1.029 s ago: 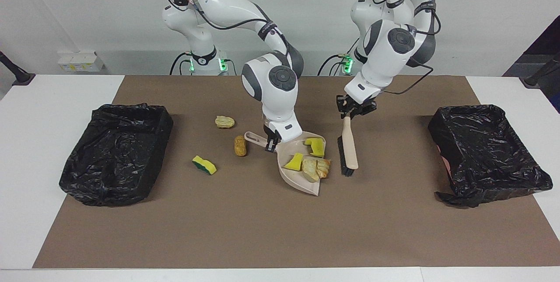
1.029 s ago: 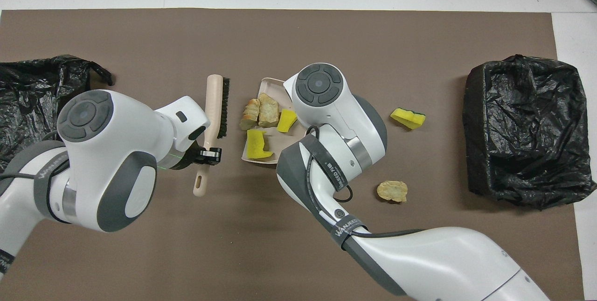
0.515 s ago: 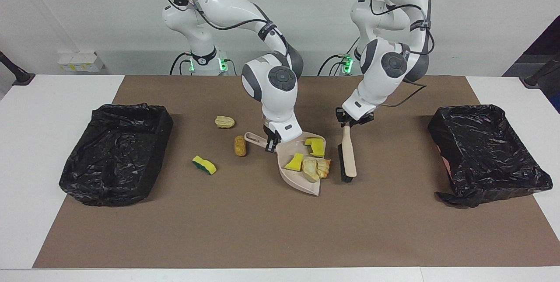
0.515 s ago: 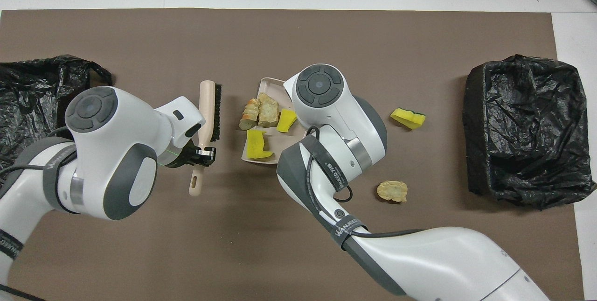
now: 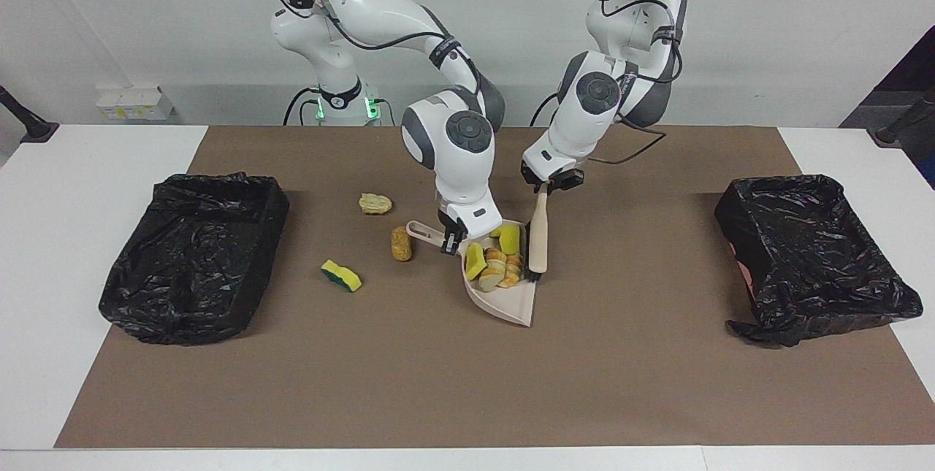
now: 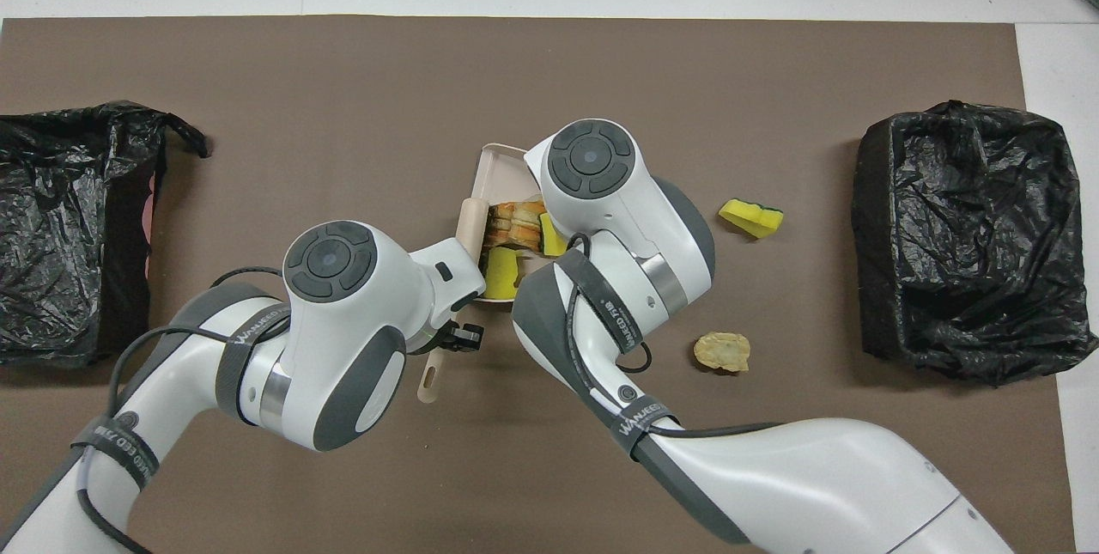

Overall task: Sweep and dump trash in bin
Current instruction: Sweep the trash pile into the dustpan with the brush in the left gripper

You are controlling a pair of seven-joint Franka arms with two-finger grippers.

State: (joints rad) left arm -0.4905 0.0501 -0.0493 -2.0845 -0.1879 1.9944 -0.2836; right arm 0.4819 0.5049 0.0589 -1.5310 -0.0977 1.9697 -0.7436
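Observation:
I need to release the beige brush from my left gripper on the bare brown mat [image 6: 484, 392] between my arms, just short of the dustpan.
A beige dustpan [image 5: 508, 304] [image 6: 493, 166] lies mid-table, and my right gripper [image 5: 448, 237] is shut on its handle. My left gripper [image 5: 546, 188] [image 6: 459, 337] is shut on the handle of a beige brush [image 5: 538, 236] [image 6: 469, 226], whose bristles stand at the pan's open side. Pressed between brush and pan wall is trash [image 5: 497, 261] [image 6: 513, 232]: yellow sponge pieces and tan lumps. Loose trash lies toward the right arm's end: a tan lump [image 5: 375, 203] [image 6: 722, 351], an orange-brown lump [image 5: 400, 243] and a green-backed sponge [image 5: 341, 275] [image 6: 751, 217].
Two black-lined bins [image 6: 970, 236] stand on the brown mat, one at the right arm's end [image 5: 193, 252] and one at the left arm's end [image 5: 811, 259] [image 6: 69, 228]. In the overhead view my right arm covers the orange-brown lump and the pan's handle.
My left arm has swept the brush sideways up to the dustpan, bunching the sponge pieces and tan lumps deeper into it. The right gripper and the loose pieces stayed put.

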